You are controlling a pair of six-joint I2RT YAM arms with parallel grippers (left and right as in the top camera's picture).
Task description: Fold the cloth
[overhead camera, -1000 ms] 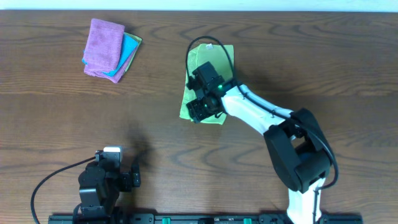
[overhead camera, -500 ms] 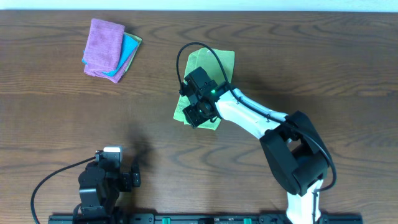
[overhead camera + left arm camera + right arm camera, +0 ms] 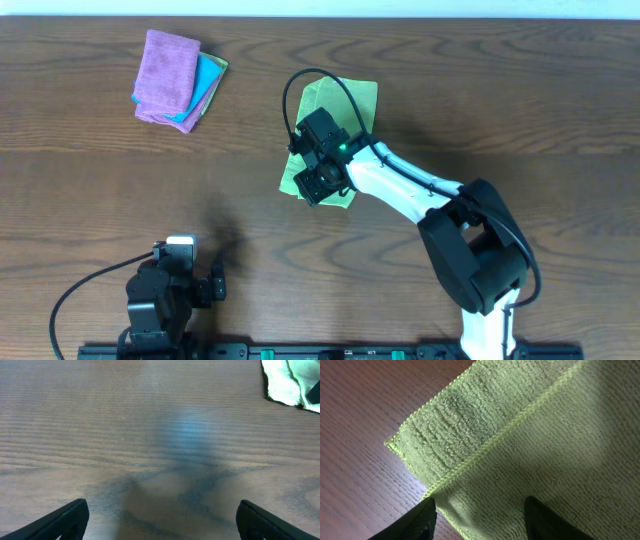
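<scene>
I should take the top layer's near corner [image 3: 438, 491] with my right gripper and open the fold, because the green cloth's top layer stops short of the lower layer's edge.
The green cloth [image 3: 345, 96] lies folded on the dark wooden table, back centre. My right gripper [image 3: 320, 182] is down on the cloth's near left end, with both jaws part open. In the right wrist view the cloth [image 3: 530, 435] fills most of the frame, showing two stacked layers with stitched edges, with bare wood at the left. The gripper [image 3: 482, 521] straddles the top layer near its left edge, part open. My left gripper [image 3: 192, 266] sits at the front left, open and empty [image 3: 162, 521] over bare wood. The cloth's corner [image 3: 292, 380] shows at the top right of its view.
A stack of folded cloths stands at the back left, a purple one [image 3: 165, 72] on top of a blue one [image 3: 208, 84]. The right arm's black cable [image 3: 300, 85] loops over the green cloth.
Since one second ago my right gripper has moved a little left, and the near end of the green cloth has shifted left with it. Nothing has moved in the last half second.
</scene>
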